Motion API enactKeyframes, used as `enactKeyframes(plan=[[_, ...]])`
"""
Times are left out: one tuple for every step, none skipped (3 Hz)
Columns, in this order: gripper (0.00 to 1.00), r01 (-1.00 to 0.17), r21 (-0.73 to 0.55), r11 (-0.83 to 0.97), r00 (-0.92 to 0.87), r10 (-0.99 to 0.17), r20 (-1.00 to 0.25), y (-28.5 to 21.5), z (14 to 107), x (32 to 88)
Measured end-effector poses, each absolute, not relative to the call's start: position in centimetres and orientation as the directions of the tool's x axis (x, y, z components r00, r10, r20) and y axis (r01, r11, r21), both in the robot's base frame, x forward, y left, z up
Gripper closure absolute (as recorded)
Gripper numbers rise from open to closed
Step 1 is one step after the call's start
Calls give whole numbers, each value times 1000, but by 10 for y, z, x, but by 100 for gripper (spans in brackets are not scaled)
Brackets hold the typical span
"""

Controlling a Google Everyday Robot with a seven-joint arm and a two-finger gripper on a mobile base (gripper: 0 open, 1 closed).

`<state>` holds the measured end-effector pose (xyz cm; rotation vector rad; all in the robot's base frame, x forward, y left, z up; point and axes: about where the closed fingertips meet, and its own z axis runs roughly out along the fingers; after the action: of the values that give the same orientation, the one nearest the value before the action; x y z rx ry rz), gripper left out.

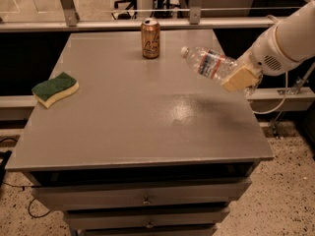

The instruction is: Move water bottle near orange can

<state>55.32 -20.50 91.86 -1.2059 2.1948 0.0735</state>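
Observation:
Next, my gripper lets go of the water bottle on the table's back part [175,48], beside the orange can, on the side opposite the sponge.
The water bottle [209,63] is a clear ribbed bottle with a white cap and a red, white and blue label. It hangs tilted above the right side of the grey table [123,117], cap pointing up and left toward the can. My gripper [239,77], with tan pads, is shut on the bottle's base end and holds it off the surface. The orange can [150,38] stands upright at the back middle of the table, a short gap left of the bottle's cap.
A green and yellow sponge [55,88] lies near the table's left edge. A metal rail [98,24] runs behind the table. Drawers [142,198] sit below the front edge. A cable hangs at the right.

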Motion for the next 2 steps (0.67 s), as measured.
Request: enactKeyframes(plan=[[100, -690, -271, 671, -429, -681, -594, -219, 934, 599], [100, -633, -280, 722, -457, -640, -618, -222, 938, 646]])
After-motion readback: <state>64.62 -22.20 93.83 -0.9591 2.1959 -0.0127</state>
